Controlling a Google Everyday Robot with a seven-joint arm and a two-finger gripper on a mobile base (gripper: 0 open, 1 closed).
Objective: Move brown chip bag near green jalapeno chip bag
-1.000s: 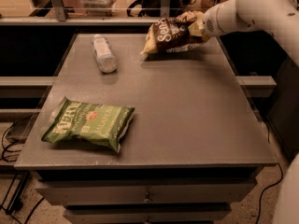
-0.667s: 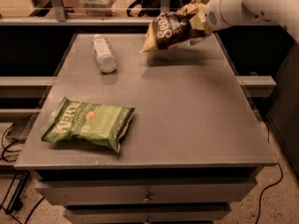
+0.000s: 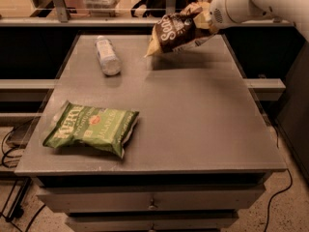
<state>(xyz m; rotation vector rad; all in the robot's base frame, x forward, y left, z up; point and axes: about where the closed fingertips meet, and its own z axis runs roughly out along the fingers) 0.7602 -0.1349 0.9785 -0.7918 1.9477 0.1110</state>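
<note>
Next, I set the brown chip bag on the grey table [image 3: 144, 98] against the green jalapeno chip bag's far inner corner with my gripper.
The brown chip bag [image 3: 176, 33], dark brown with pale ends and white script lettering, hangs in the air above the table's far right part, tilted with its left end down. My gripper [image 3: 203, 19] is shut on the bag's upper right end, at the end of the white arm that comes in from the top right. The green jalapeno chip bag [image 3: 91, 128] lies flat near the table's front left corner, well apart from the brown bag.
A clear plastic water bottle [image 3: 107, 56] lies on its side at the far left of the grey table [image 3: 193, 120]. Drawers sit under the table's front edge. A railing and shelves run behind the table.
The gripper has lifted the brown chip bag off the table and carried it slightly up and left. The green bag and the bottle have not moved.
</note>
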